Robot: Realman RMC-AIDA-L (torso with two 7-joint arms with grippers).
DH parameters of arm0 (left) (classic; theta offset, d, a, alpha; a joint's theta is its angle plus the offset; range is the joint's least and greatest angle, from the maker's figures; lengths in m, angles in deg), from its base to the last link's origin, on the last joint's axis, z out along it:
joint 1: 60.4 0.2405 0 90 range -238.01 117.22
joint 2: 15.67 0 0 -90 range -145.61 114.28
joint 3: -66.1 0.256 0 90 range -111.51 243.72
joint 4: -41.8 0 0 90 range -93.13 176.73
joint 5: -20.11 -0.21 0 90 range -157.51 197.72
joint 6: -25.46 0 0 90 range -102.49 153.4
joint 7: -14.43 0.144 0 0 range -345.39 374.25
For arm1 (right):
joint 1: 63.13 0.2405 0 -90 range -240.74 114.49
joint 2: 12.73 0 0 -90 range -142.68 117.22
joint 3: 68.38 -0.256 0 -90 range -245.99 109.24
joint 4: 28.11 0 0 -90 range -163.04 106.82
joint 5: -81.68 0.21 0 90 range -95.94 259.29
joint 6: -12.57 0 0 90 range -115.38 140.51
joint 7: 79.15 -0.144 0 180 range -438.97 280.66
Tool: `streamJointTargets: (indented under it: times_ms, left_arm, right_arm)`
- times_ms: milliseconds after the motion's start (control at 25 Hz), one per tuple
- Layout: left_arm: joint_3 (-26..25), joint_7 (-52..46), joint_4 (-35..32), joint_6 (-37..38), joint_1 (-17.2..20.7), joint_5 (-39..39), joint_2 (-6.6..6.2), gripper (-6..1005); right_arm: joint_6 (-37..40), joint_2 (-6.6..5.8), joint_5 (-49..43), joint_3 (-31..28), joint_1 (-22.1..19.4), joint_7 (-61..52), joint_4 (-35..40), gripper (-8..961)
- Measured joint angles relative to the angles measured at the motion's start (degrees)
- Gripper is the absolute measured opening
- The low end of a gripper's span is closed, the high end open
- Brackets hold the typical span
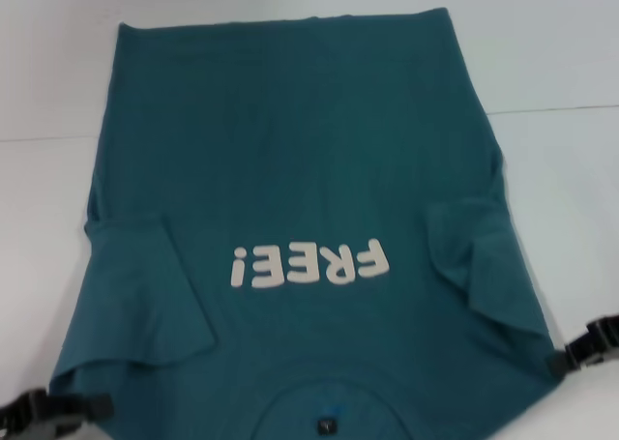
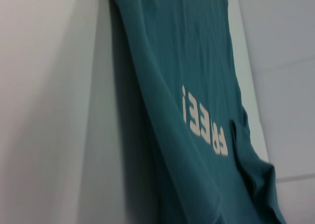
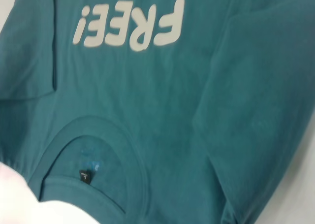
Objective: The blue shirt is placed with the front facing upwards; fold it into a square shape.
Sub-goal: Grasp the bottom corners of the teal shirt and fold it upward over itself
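Note:
My right gripper is going to let go of the shoulder corner, now at the near side, on the blue shirt [image 1: 466,111], just short of the far hem corner.
The blue shirt [image 1: 290,169] lies flat on the white table, front up, with its cream "FREE!" lettering [image 1: 309,262] upside down to me. Its collar and dark label [image 1: 327,425] are at the near edge and its hem is at the far side. Both short sleeves are folded inward onto the chest, one [image 1: 145,295] on my left and one [image 1: 484,261] on my right. My left gripper [image 1: 58,411] sits at the shirt's near left shoulder corner. My right gripper [image 1: 580,351] is at the near right shoulder corner. The wrist views show the lettering [image 2: 204,120] and the collar [image 3: 93,155].
The white table [image 1: 561,198] extends past the shirt on both sides and beyond the hem. A thin seam line [image 1: 556,108] crosses the tabletop at the far right. Nothing else stands on the table.

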Motion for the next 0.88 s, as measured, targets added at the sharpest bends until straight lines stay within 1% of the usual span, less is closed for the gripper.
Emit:
streamJointTargets:
  times_ms: [200,320,560,760,880]
  left_arm:
    - [0.05,1.28,-2.23,6.13,1.33,-4.15,0.29,43]
    - [0.12,3.28,-2.80,10.20,1.98,-6.37,0.49,43]
    - [0.56,5.19,-3.01,12.40,2.76,-10.33,0.74,43]
    - [0.02,7.24,-2.72,13.88,2.80,-10.19,0.78,43]
    - [-0.39,6.98,-1.57,14.52,1.17,-8.07,0.36,44]
  right_arm:
    - [5.97,0.17,-0.74,-0.06,-0.80,2.71,0.34,76]
    - [8.30,0.17,-0.76,0.17,-1.61,4.19,0.41,79]
    - [10.35,0.59,-2.14,1.58,-3.65,6.61,0.42,87]
    - [10.29,0.89,-2.86,0.68,-4.63,7.59,0.39,93]
    - [10.30,1.13,-0.01,-0.90,-4.22,8.63,0.07,96]
